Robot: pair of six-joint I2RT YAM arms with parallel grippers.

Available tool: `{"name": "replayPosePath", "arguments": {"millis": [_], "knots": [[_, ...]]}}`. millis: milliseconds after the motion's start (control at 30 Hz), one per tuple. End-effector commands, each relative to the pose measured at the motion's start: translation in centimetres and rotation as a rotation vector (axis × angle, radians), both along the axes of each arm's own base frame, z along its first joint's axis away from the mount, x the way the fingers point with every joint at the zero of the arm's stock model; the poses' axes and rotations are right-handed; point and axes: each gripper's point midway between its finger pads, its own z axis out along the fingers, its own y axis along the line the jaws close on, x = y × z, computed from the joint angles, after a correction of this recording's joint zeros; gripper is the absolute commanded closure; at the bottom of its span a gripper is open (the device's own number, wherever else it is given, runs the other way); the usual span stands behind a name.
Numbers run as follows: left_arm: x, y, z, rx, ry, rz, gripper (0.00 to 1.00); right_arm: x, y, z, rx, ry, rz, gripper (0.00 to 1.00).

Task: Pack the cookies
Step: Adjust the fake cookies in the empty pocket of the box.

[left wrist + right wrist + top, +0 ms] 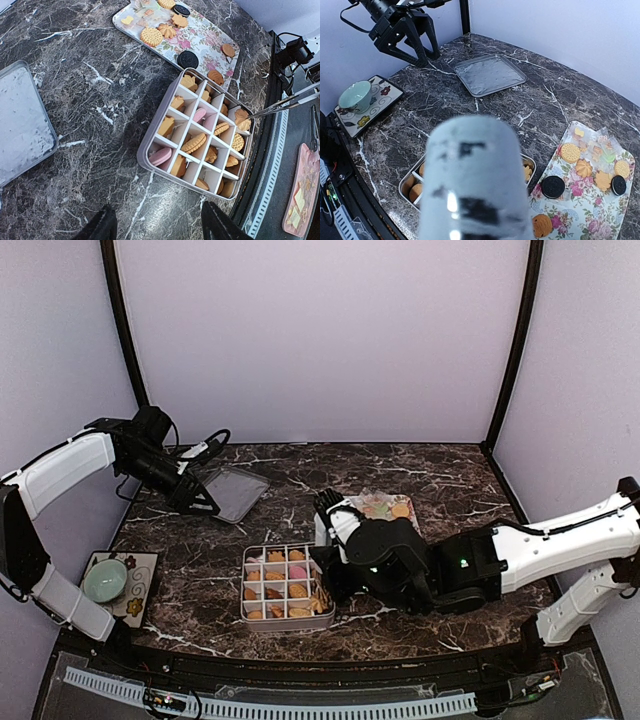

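Observation:
The metal tongs will go down from my right gripper across the flower-patterned tray's edge point(418, 542) point(620, 215) farthest from the metal box.
A metal box point(247, 585) with a white grid holds cookies point(194, 142), mostly golden, with two pink ones point(160, 156). More cookies point(151, 36), including black sandwich rounds point(187, 59), lie on the flower-patterned tray point(210, 40). My right gripper point(335, 575) is over the box's right side, shut on metal tongs point(287, 101) whose tips hover at an edge compartment. In the right wrist view the blurred tongs handle point(472, 185) hides my fingers. My left gripper point(162, 227) is open and empty, raised at the far left point(205, 495).
A flat metal lid point(235, 492) lies at the back left, beside my left gripper; it also shows in the left wrist view point(22, 130). A green cup point(105, 580) stands on a patterned coaster point(140, 585) at the near left corner. Walls close in on three sides.

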Motion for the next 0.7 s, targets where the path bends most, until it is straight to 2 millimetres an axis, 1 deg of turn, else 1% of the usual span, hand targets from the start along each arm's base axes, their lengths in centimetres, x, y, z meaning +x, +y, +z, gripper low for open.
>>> {"name": "replayPosePath", "arguments": {"millis": [0, 67, 100, 133, 167, 267, 433, 600, 667], "knots": [[-0.7, 0.1, 0.6, -0.01, 0.0, -0.01, 0.41, 0.4, 0.3, 3.2, 0.042, -0.033, 0.016, 0.83], [-0.8, 0.1, 0.6, -0.01, 0.002, -0.011, 0.41, 0.3, 0.5, 4.4, 0.068, -0.045, 0.029, 0.82], [-0.8, 0.1, 0.6, -0.012, 0.003, -0.011, 0.41, 0.3, 0.7, 4.4, 0.07, -0.047, 0.037, 0.81], [-0.8, 0.1, 0.6, -0.014, 0.005, -0.01, 0.41, 0.2, 1.2, 5.2, 0.089, -0.048, 0.045, 0.8], [-0.8, 0.1, 0.5, -0.013, 0.006, -0.01, 0.41, 0.2, 1.6, 5.4, 0.094, -0.048, 0.052, 0.79], [-0.8, 0.1, 0.5, -0.013, 0.005, -0.01, 0.41, 0.1, 2.8, 4.9, 0.093, -0.049, 0.067, 0.77], [-0.8, 0.2, 0.6, -0.005, -0.003, -0.011, 0.41, 0.3, 4.3, 3.9, 0.07, -0.069, 0.074, 0.67], [-0.8, 0.2, 0.5, -0.007, 0.002, -0.012, 0.41, 0.8, 5.1, 3.2, 0.049, -0.11, 0.069, 0.68], [-0.9, 0.2, 0.4, -0.007, 0.002, -0.013, 0.41, 1.1, 5.5, 2.3, 0.025, -0.115, 0.065, 0.69]]}}
